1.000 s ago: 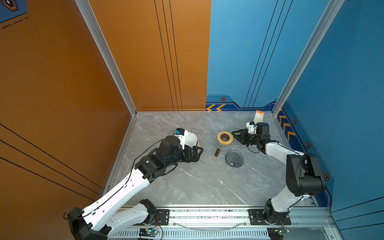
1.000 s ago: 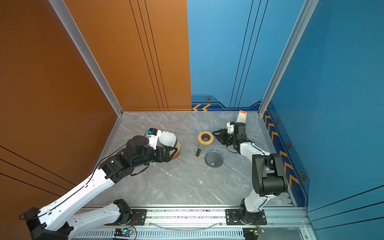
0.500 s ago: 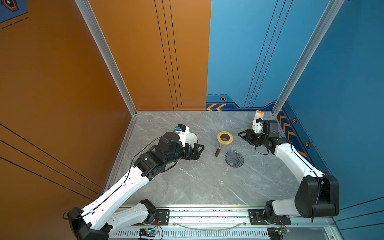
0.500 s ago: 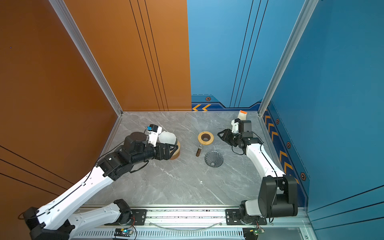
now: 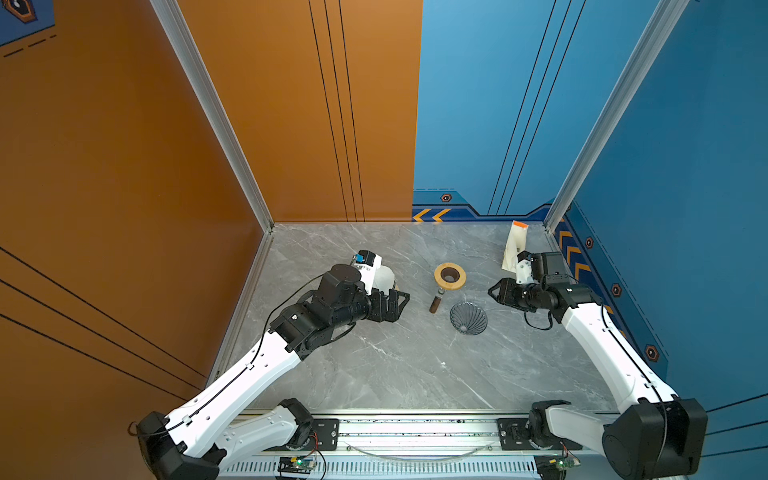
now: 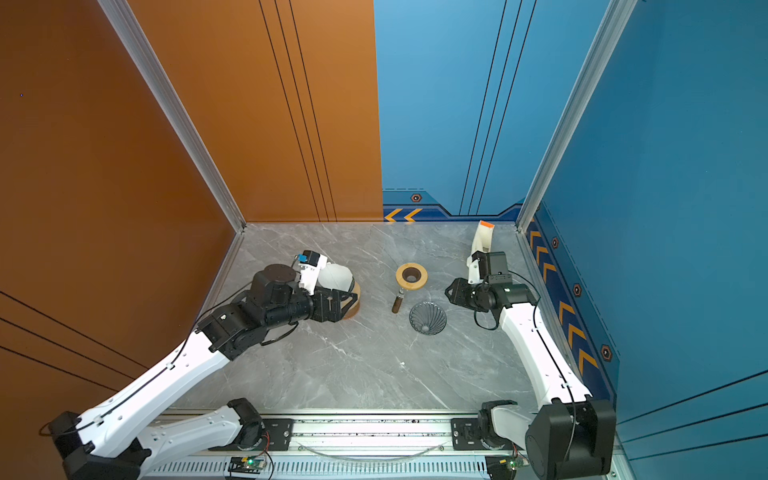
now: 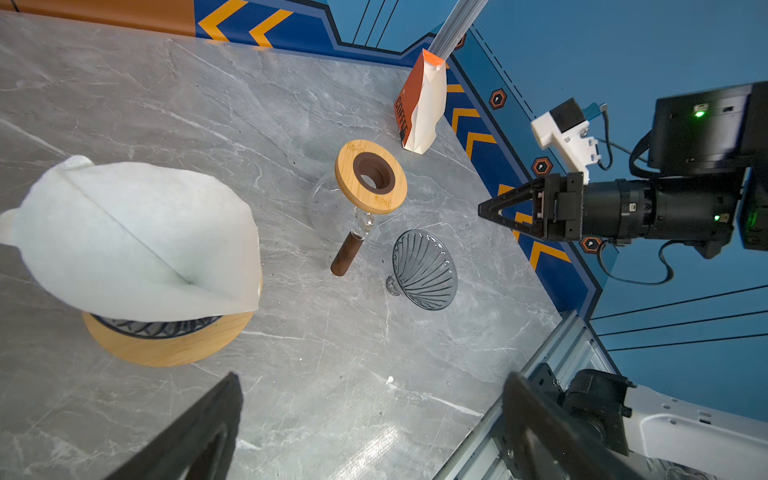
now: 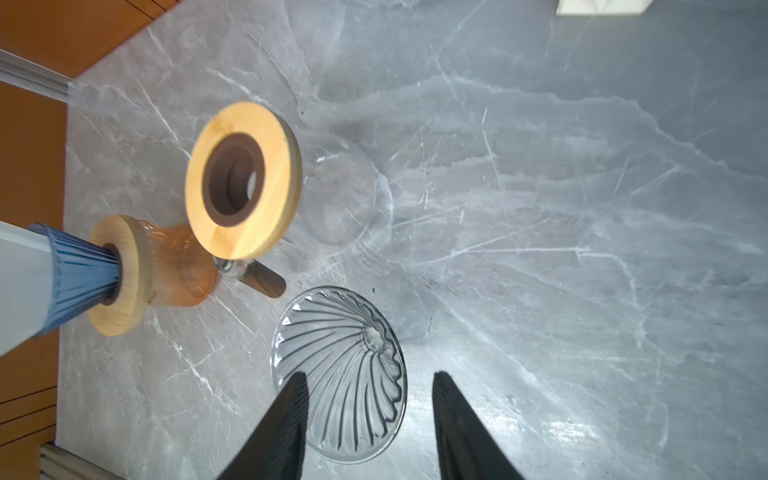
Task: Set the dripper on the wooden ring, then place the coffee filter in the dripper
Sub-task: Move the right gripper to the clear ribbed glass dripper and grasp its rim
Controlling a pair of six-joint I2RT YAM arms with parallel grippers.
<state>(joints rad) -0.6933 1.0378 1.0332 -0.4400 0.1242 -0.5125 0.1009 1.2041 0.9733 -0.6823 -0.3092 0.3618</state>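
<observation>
My right gripper moves to the clear glass dripper next and closes on the dripper's rim (image 5: pixel 485 319) (image 8: pixel 403 398) at the side nearest the blue wall.
The white paper coffee filter (image 5: pixel 384 277) (image 6: pixel 338 276) (image 7: pixel 124 241) sits on a ribbed holder with a wooden ring at the left. In the right wrist view the filter (image 8: pixel 20 282) is at the picture's edge. The clear ribbed glass dripper (image 5: pixel 468 318) (image 6: pixel 428 318) (image 7: pixel 424 270) (image 8: pixel 338 374) stands upright on its narrow end mid-table. My left gripper (image 5: pixel 399 299) (image 6: pixel 351 299) (image 7: pixel 370 415) hangs wide open just right of the filter, holding nothing. My right gripper (image 5: pixel 492 291) (image 6: pixel 448 291) (image 8: pixel 370 386) hovers right of the dripper and points at it. Its jaws are apart and empty.
A glass carafe with a wooden ring top (image 5: pixel 449 275) (image 6: pixel 411 275) (image 7: pixel 370 176) (image 8: pixel 243 180) and a brown handle stands just behind the dripper. A coffee bag (image 5: pixel 514 245) (image 6: pixel 482 241) (image 7: pixel 422 104) stands in the back right corner by the blue wall.
My right gripper has drawn back from the carafe toward the right and front, and its jaws have drawn closer together. The left gripper has barely shifted.
</observation>
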